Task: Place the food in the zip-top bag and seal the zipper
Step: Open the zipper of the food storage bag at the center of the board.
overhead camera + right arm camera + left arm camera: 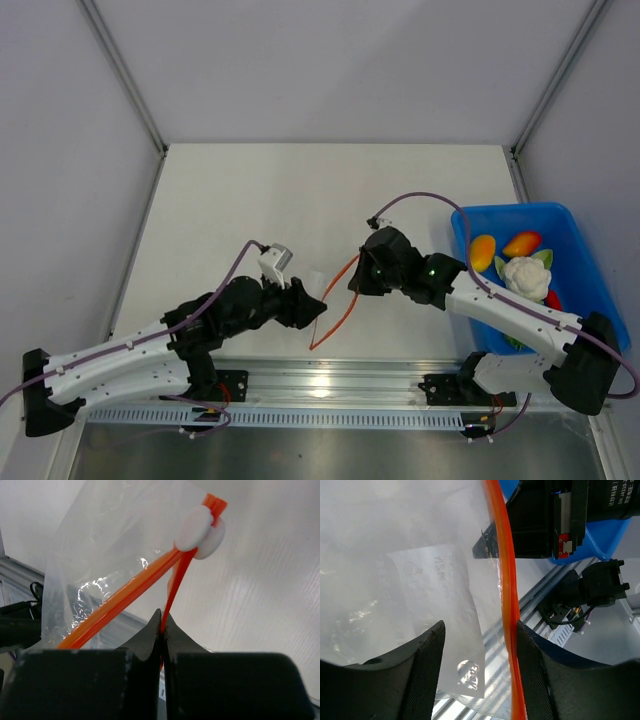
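Observation:
The zipper strip is loose in my left gripper, so that gripper should pinch a single edge (327,294) of the bag and hold the bag open before my right gripper gets food.
The clear zip-top bag (318,283) hangs between my two grippers above the table. Its orange-red zipper (336,300) runs diagonally. My right gripper (162,615) is shut on one lip of the zipper (175,580), just below the white slider (200,526). My left gripper (479,630) is open, with the bag's film (420,580) between its fingers and the zipper strip (506,595) against the right finger (535,670). The food lies in the blue bin: orange-yellow fruit (483,252), a white round vegetable (526,277), and a red chili (553,299) partly hidden by my right arm.
The blue bin (570,225) stands at the right edge of the table. The metal rail (330,385) with both arm bases runs along the near edge. Grey walls enclose the table on the left, back and right.

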`<action>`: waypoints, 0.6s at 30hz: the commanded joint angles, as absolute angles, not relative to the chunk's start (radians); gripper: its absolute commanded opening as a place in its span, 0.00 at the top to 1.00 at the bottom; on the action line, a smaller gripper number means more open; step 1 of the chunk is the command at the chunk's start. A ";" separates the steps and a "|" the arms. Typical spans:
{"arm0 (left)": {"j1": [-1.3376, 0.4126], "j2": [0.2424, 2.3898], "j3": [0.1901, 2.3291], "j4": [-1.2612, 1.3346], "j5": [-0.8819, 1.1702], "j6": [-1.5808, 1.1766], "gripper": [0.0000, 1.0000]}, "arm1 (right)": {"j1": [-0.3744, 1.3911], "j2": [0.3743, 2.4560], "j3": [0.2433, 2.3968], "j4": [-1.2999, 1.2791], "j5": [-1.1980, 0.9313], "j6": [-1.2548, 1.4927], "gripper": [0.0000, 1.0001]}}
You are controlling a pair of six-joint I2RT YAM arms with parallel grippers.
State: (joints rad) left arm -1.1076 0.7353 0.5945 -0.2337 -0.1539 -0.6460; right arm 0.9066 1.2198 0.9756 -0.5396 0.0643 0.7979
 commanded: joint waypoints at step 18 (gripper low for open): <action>-1.163 0.982 0.891 -0.410 -0.221 -0.644 0.29 | 0.928 1.221 1.109 -0.609 -0.104 0.641 1.00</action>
